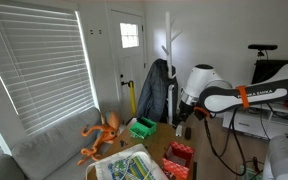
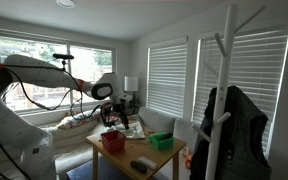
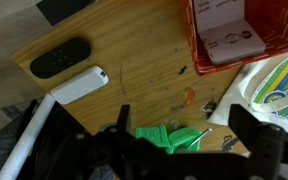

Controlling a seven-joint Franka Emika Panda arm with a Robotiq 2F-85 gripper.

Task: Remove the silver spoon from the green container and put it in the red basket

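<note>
The silver spoon's handle [image 1: 132, 137] [image 3: 205, 133] sticks out of the green container toward the colourful printed sheet, and my gripper should close on it there.
The green container shows in the wrist view [image 3: 162, 137] at the bottom, between my fingers and partly hidden by them, and in both exterior views [image 1: 142, 127] [image 2: 161, 141]. The silver spoon's handle [image 3: 201, 136] sticks out of it toward the right. The red basket [image 3: 272, 40] is at the top right with printed cards inside; it also shows in both exterior views [image 1: 180, 155] [image 2: 112, 141]. My gripper [image 3: 184, 112] is open and empty, hanging above the green container. It also appears in both exterior views [image 1: 184, 120] [image 2: 111, 113].
On the wooden table [image 3: 134, 50] lie a black oval device [image 3: 59, 58], a white bar-shaped object [image 3: 79, 84] and a colourful printed cloth sheet [image 3: 279, 85]. An orange long-limbed toy [image 1: 102, 135] sits on the couch beside the table.
</note>
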